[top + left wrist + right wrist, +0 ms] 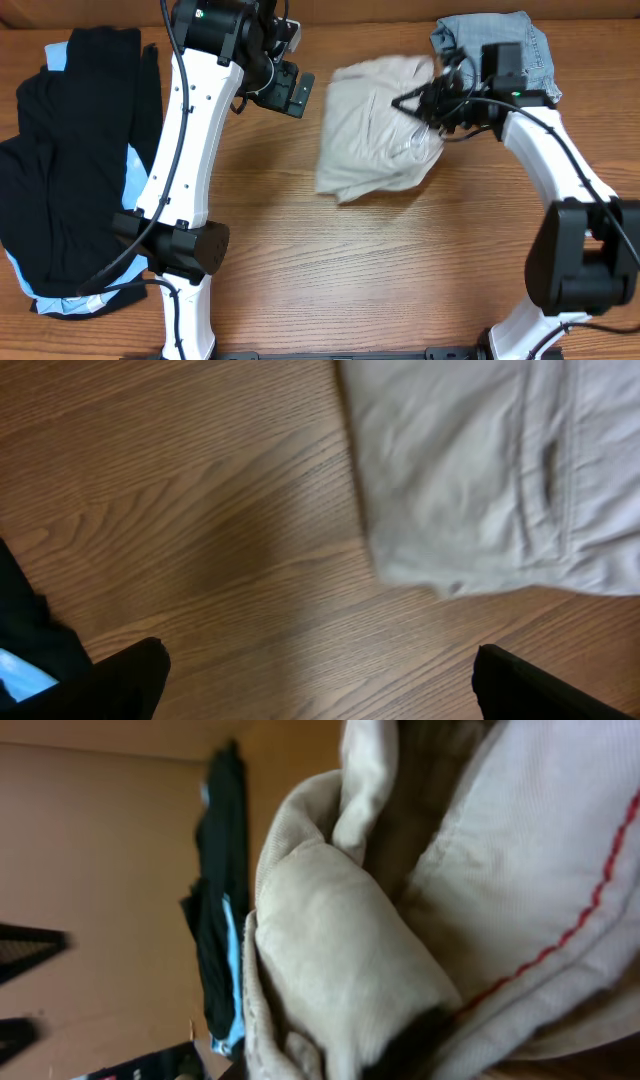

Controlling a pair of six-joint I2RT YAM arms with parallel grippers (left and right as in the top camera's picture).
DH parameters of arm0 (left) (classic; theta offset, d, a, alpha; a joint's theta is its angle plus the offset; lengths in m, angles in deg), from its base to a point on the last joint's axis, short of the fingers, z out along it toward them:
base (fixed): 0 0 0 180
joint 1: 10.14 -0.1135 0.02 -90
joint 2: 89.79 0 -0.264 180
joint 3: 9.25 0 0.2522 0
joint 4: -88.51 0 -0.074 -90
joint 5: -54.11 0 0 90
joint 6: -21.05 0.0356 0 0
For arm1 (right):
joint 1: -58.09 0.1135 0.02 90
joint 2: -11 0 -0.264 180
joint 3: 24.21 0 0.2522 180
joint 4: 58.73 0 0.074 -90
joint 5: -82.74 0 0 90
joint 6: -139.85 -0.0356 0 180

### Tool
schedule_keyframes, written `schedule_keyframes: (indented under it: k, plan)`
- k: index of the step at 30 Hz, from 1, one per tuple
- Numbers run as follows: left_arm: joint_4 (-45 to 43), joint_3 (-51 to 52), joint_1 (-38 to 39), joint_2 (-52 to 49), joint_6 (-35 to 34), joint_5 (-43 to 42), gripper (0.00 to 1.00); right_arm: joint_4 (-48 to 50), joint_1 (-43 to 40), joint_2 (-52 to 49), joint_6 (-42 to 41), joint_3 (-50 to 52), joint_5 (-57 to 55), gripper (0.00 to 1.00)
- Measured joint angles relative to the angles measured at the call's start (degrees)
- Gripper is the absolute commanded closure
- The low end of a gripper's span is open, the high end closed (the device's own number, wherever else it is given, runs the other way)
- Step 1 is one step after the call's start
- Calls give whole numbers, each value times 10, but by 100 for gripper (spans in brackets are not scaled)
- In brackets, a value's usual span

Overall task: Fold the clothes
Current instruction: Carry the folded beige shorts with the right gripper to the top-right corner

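My right gripper is to release the beige shorts. It will set them down on top of the faded-blue denim shorts (507, 63) at the back.
The pale beige shorts (375, 125) lie bunched in a rough fold at the table's middle. My right gripper (428, 100) is at their right edge, shut on a fold of the beige shorts (340, 940), which fills the right wrist view. My left gripper (292, 92) hangs open and empty above the wood, left of the shorts; the left wrist view shows its two finger tips (320, 680) wide apart over bare table, with the beige shorts (480, 470) beyond. Black and light-blue garments (75, 150) lie piled at the far left. Faded-blue denim shorts (495, 45) lie at the back right.
The wooden table (350, 260) spans the whole view. Both arm bases stand at the front edge, the left one (185, 290) and the right one (570, 270). The black pile also shows far off in the right wrist view (220, 910).
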Motion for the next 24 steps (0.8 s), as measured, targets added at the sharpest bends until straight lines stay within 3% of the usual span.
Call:
schedule_keyframes:
  k: [4, 14, 24]
  plan:
    - [0, 0, 0, 0, 0, 0, 0, 30, -18, 18, -12, -30, 5, 96]
    - [0, 0, 0, 0, 0, 0, 0, 298, -120, 18, -144, -50, -1, 96]
    - [0, 0, 0, 0, 0, 0, 0, 405, -183, 17, -252, -50, -107, 96]
